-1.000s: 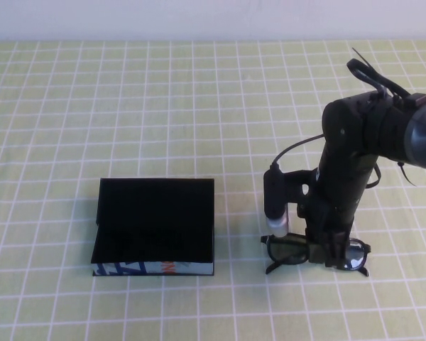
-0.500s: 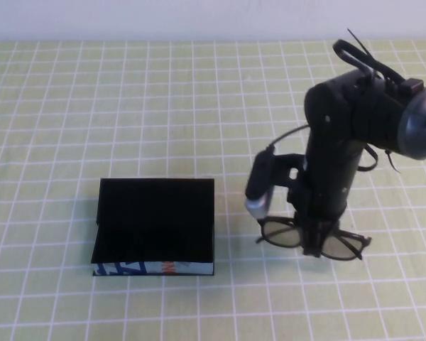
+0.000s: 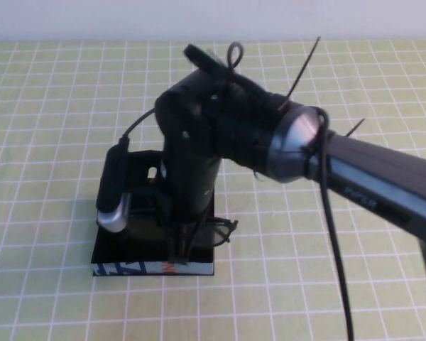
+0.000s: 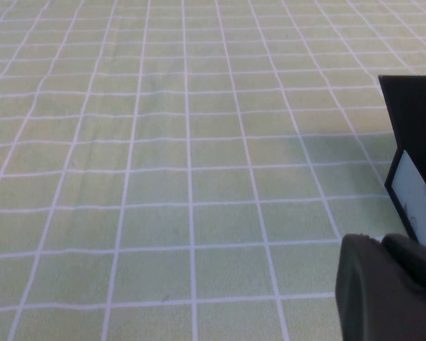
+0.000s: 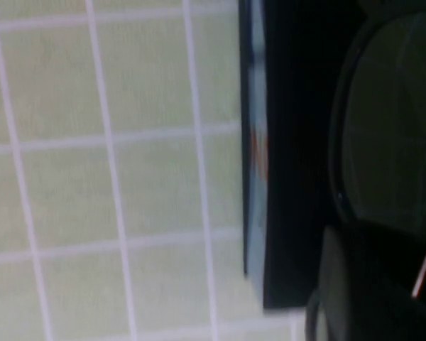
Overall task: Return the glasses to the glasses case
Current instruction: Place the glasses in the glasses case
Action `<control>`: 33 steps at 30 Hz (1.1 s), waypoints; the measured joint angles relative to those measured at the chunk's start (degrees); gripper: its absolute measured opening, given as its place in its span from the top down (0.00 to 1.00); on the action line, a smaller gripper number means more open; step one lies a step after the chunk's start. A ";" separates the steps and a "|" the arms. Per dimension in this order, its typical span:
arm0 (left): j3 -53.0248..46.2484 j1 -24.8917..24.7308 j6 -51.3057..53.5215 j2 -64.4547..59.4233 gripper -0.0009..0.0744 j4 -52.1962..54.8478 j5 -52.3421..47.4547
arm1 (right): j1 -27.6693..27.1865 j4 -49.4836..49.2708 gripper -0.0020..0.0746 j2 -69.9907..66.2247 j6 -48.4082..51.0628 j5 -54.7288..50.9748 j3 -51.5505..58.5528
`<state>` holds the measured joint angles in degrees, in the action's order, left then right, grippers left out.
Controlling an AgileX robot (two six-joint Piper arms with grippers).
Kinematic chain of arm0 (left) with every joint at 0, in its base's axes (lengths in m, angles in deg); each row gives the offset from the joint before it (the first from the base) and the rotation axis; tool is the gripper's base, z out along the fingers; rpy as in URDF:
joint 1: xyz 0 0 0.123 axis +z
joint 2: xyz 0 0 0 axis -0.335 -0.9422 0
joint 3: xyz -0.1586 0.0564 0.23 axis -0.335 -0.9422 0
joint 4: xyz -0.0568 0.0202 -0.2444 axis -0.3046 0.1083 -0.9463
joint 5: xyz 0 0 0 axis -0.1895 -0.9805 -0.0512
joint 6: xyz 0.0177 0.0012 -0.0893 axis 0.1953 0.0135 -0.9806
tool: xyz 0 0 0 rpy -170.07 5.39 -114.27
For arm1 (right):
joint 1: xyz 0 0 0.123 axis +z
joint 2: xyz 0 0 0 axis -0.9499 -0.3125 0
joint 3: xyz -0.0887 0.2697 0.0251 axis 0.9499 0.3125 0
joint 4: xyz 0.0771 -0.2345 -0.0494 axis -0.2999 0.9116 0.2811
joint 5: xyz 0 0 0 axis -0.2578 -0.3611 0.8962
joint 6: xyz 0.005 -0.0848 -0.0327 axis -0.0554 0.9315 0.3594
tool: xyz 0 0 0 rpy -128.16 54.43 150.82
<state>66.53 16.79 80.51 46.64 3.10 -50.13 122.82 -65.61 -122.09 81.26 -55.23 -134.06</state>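
My right gripper needs to set the black glasses down and let go of them inside the case, lengthwise [image 3: 157, 246] [image 5: 314, 106] just behind the case's patterned side.
The glasses case [image 3: 128, 268] lies open at the front left of the table, black inside, with its blue, white and orange patterned side toward me. My right gripper [image 3: 179, 249] hangs over the case's right half and is shut on the black glasses [image 3: 216, 230]. One end of the frame sticks out past the case's right edge. In the right wrist view a dark lens [image 5: 390, 121] hangs over the case's black interior [image 5: 295, 142], beside the patterned side [image 5: 256, 149]. My left gripper [image 4: 387, 295] shows only in the left wrist view, low over the cloth, left of the case [image 4: 415, 142].
A green cloth with a white grid [image 3: 326, 284] covers the whole table. The right arm [image 3: 369, 177] reaches in from the right and hides most of the case. A white wall runs along the far edge.
My right gripper has lifted the glasses off the cloth at the right and carried them left, over the open case. The case has not moved.
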 joint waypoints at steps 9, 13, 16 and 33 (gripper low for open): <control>0.00 0.00 0.00 0.00 0.99 0.00 0.00 | 3.41 2.75 0.89 -6.25 0.00 -0.36 -8.04; 0.00 0.00 0.00 0.00 0.99 0.04 0.00 | 3.75 3.55 0.89 -7.46 0.00 -0.44 -10.26; 0.00 0.00 0.00 0.00 0.99 0.04 0.00 | 3.84 3.80 0.89 -7.99 0.00 -0.44 -10.98; 0.00 0.00 0.00 0.00 0.99 0.04 0.00 | 3.84 4.01 0.89 -11.98 0.12 -0.48 -11.45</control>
<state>66.53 16.79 80.51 46.64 3.13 -50.13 126.65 -61.61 -134.07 81.38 -55.72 -145.51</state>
